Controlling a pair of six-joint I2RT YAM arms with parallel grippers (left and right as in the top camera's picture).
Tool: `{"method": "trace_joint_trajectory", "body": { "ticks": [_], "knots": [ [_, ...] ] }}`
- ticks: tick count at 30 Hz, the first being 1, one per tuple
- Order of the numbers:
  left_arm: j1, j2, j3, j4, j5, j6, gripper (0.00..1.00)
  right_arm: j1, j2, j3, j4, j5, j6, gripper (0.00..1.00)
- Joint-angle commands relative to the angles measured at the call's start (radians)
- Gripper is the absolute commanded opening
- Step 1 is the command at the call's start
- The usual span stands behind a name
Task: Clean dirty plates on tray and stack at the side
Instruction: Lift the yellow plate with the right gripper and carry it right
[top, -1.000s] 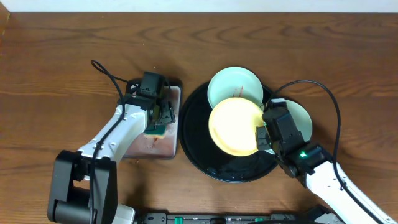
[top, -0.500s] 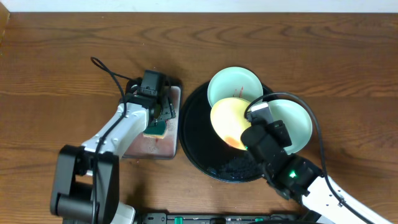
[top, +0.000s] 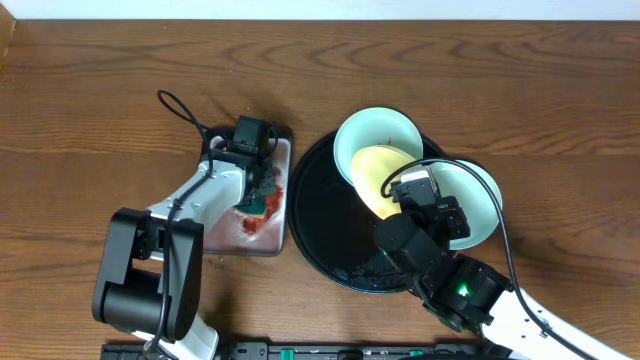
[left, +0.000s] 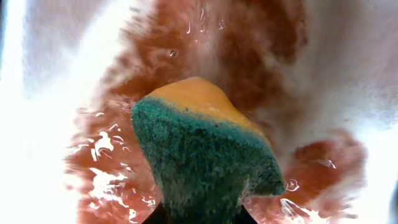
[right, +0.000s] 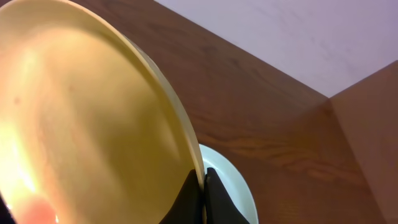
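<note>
My right gripper needs to let go of the pale yellow plate, now tilted above the black tray, so that it rests on bare wooden table (top: 549, 195) next to the nearer mint-green plate.
My right gripper (right: 203, 173) is shut on the rim of the pale yellow plate (right: 87, 112), which it holds tilted on edge above the black tray (top: 320, 235). A pinkish patch shows low on the plate's face. One mint-green plate (top: 375, 132) lies at the tray's back rim. Another mint-green plate (top: 482, 205) lies at the tray's right edge, below the held plate (right: 235, 186). My left gripper (left: 202, 219) is shut on the green and orange sponge (left: 199, 149), just above the small tray's wet, red-stained floor (left: 261, 56).
The small rectangular pinkish tray (top: 255, 238) sits left of the black tray, with red liquid in it. A black cable (top: 180, 108) loops over the table behind the left arm. Bare wooden table lies along the back and far left.
My left gripper has shut on the sponge. My right arm has raised the yellow plate and tipped it up on edge, swinging over the tray's right side.
</note>
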Motion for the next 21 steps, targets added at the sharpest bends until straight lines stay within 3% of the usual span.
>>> {"method": "trace_joint_trajectory", "body": {
  "ticks": [1, 3, 5, 6, 7, 12, 17, 18, 21],
  "knots": [
    [0.005, -0.034, 0.000, 0.005, -0.021, 0.029, 0.07, 0.008, -0.012, 0.000, 0.006, 0.043, -0.006, 0.01],
    [0.005, -0.063, 0.003, -0.003, -0.020, 0.045, 0.13, 0.008, -0.012, 0.000, 0.006, 0.043, -0.006, 0.01],
    [0.005, -0.093, 0.003, -0.018, -0.016, 0.044, 0.62, 0.008, -0.012, 0.000, 0.006, 0.043, -0.006, 0.01],
    [0.005, -0.108, 0.003, -0.027, -0.003, 0.044, 0.75, 0.008, -0.012, 0.000, 0.006, 0.043, -0.009, 0.01],
    [0.005, -0.118, 0.003, -0.039, 0.014, 0.044, 0.77, 0.008, -0.012, 0.000, 0.008, 0.043, -0.019, 0.01],
    [0.005, -0.116, -0.011, -0.124, 0.055, 0.043, 0.78, 0.008, -0.012, 0.000, 0.028, 0.043, -0.071, 0.01],
    [0.005, -0.100, -0.075, -0.073, 0.055, 0.043, 0.77, 0.009, -0.012, 0.000, 0.029, 0.043, -0.070, 0.01],
    [0.005, -0.097, -0.080, -0.070, 0.055, 0.043, 0.74, 0.009, -0.012, 0.000, 0.029, 0.043, -0.070, 0.01],
    [0.005, -0.093, -0.083, -0.071, 0.055, 0.043, 0.43, 0.009, -0.012, 0.000, 0.029, 0.043, -0.070, 0.01]
  ]
}}
